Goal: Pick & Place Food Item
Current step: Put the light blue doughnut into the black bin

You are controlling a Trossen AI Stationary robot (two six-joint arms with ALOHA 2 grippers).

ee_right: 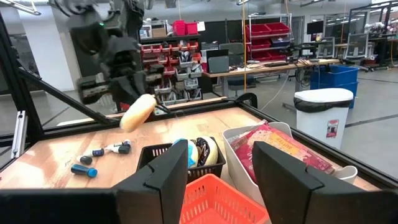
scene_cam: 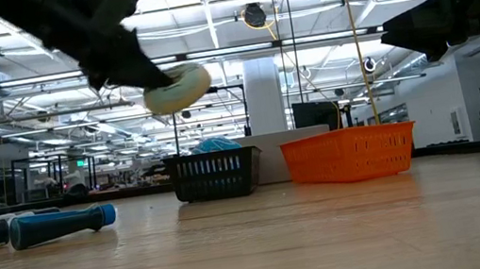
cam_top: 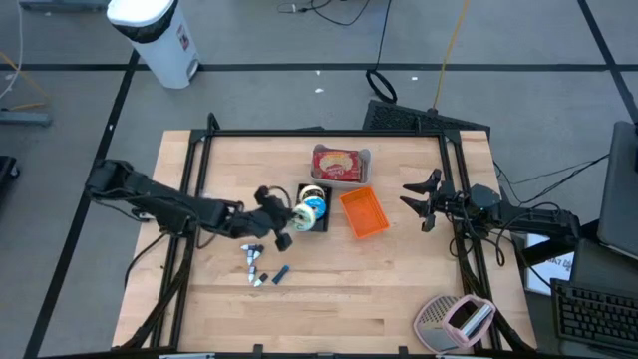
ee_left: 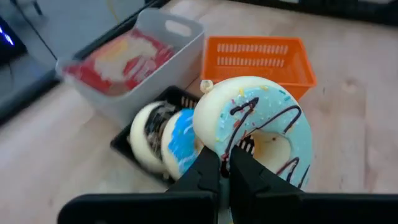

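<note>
Next, I release the pale blue doughnut from my left gripper in the black basket [cam_top: 320,216] [ee_left: 216,148], up against the bright blue doughnut.
My left gripper [ee_left: 225,171] is shut on a doughnut [ee_left: 255,134] with pale blue icing and dark drizzle. In the low view the doughnut [scene_cam: 178,87] hangs well above the table, over the left part of the black basket [scene_cam: 214,174]. From above, the gripper [cam_top: 289,214] sits just left of that basket [cam_top: 317,223], and the doughnut overlaps its left side. Two more doughnuts [ee_left: 165,140] stand on edge in the basket. An orange basket [cam_top: 364,213] lies right of it. My right gripper [cam_top: 421,200] waits open at the right edge. My left gripper holds the doughnut with its fingertips at the hole. The fingers slant down from the table's left side. The doughnut is lifted clear of table and basket, tilted, its iced face toward the wrist camera.
A grey bin [cam_top: 341,165] with a red packet stands behind the baskets. Blue-handled tools [cam_top: 261,267] lie on the wood near the left arm. A pink-and-grey object [cam_top: 454,321] sits at the near right corner. Bare wood stretches along the near side.
</note>
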